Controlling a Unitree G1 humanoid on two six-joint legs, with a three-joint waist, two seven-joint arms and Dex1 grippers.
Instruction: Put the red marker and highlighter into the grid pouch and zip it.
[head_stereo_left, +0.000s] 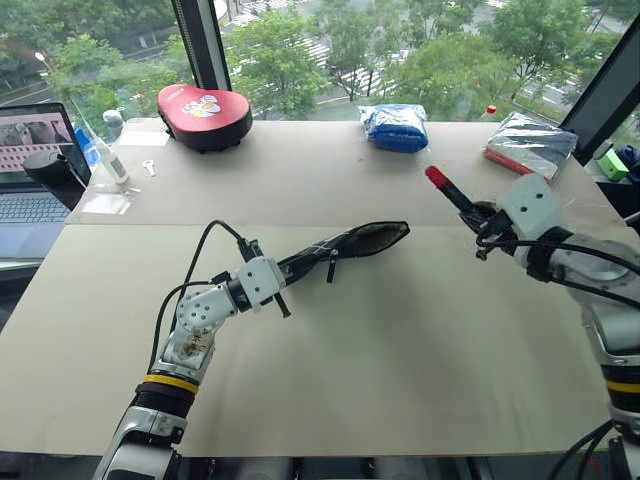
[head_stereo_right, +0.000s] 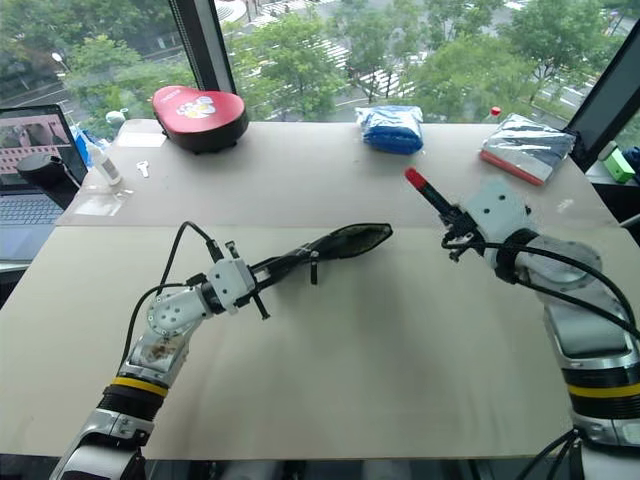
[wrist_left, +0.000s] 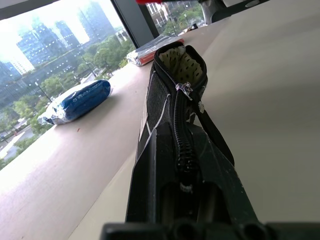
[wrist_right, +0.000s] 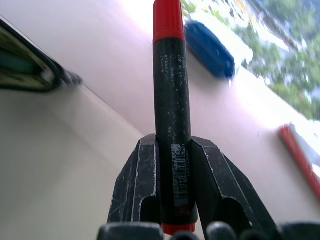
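Note:
The red marker, now held just off the pouch opening, will be let go by my right gripper inside the opening of the grid pouch (head_stereo_left: 369, 241) (wrist_right: 22, 66), beside the green highlighter.
The grid pouch (head_stereo_left: 340, 245) is held off the table, its open mouth (wrist_left: 181, 62) turned toward my right arm. My left gripper (head_stereo_left: 283, 278) is shut on the pouch's zipped end, with the zipper (wrist_left: 183, 130) running up between its fingers. My right gripper (head_stereo_left: 478, 216) is shut on the red marker (head_stereo_left: 447, 190), whose black barrel and red cap (wrist_right: 168, 20) stick out toward the pouch mouth, a short way off it. A pale green patch (wrist_right: 17, 65) shows inside the mouth. The highlighter is already inside the pouch.
Along the table's far edge lie a red and black pad (head_stereo_left: 204, 116), a blue bag (head_stereo_left: 395, 127) and a silver packet with a red edge (head_stereo_left: 528, 143). A laptop (head_stereo_left: 35, 165) and a small bottle (head_stereo_left: 105, 155) stand at the far left.

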